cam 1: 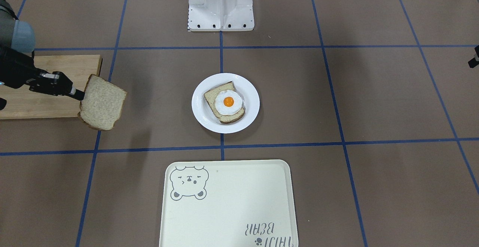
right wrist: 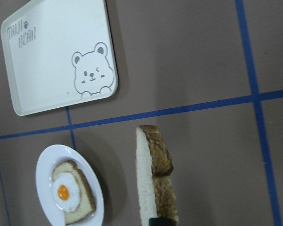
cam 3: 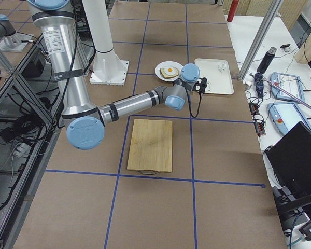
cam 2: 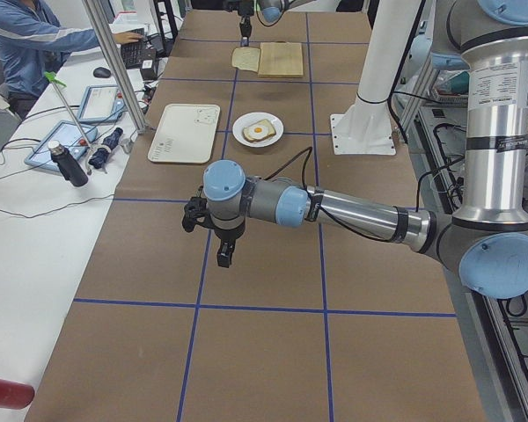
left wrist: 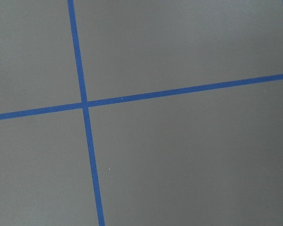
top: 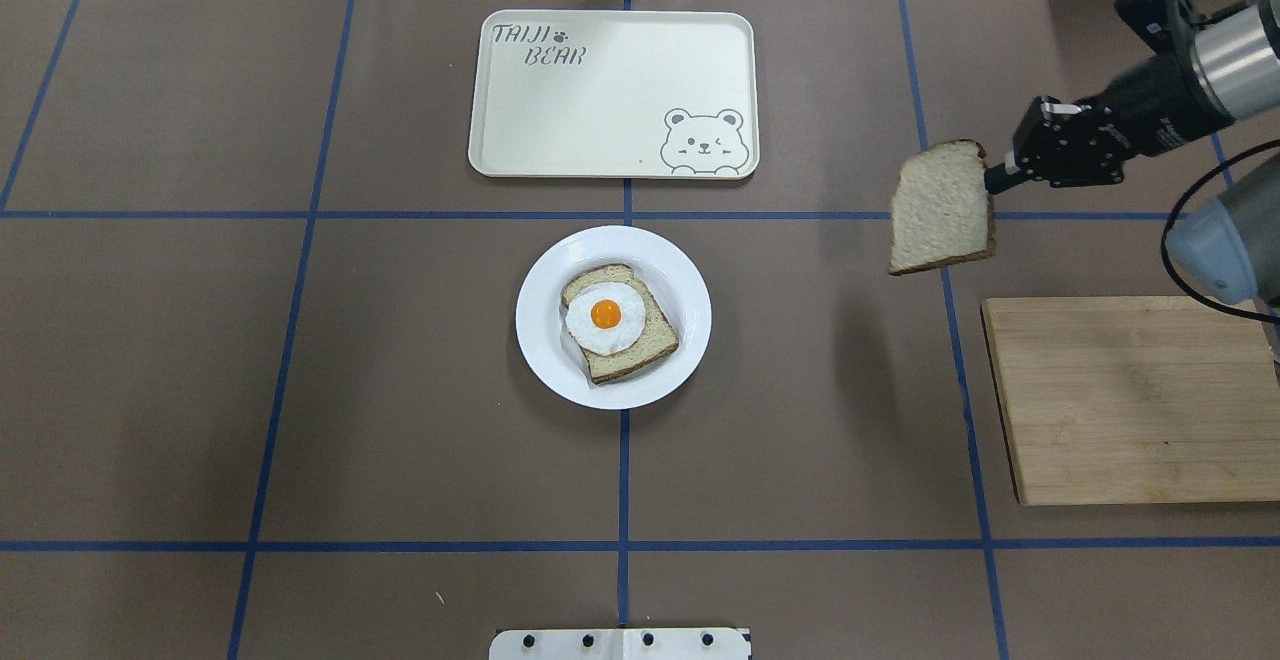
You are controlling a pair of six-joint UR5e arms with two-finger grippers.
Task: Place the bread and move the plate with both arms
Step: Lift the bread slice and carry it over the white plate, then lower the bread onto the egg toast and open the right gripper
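Next, my right gripper lets go of the plain bread slice on top of the fried egg point(cam 1: 225, 103) point(right wrist: 68, 192) on the white plate. The plain slice is now tilted in the air.
My right gripper point(top: 992, 180) is shut on one edge of the plain bread slice point(top: 940, 208) and holds it tilted in the air, right of the plate and off the wooden board's far corner. The same gripper point(cam 1: 79, 95) and bread point(cam 1: 103, 103) show at the left of the front-facing view. The bread point(right wrist: 153, 183) is edge-on in the right wrist view. The white plate point(top: 545, 350) sits at the table's centre and carries a slice with a fried egg point(top: 620, 325). My left gripper point(cam 2: 222, 253) hangs over bare table far to the left; I cannot tell whether it is open or shut.
A cream bear tray point(top: 600, 90) lies beyond the plate. A wooden cutting board point(top: 1130, 400) lies on the right side, under the right arm. The robot's white base point(cam 1: 220, 3) stands at the near edge. Blue tape lines cross the brown table.
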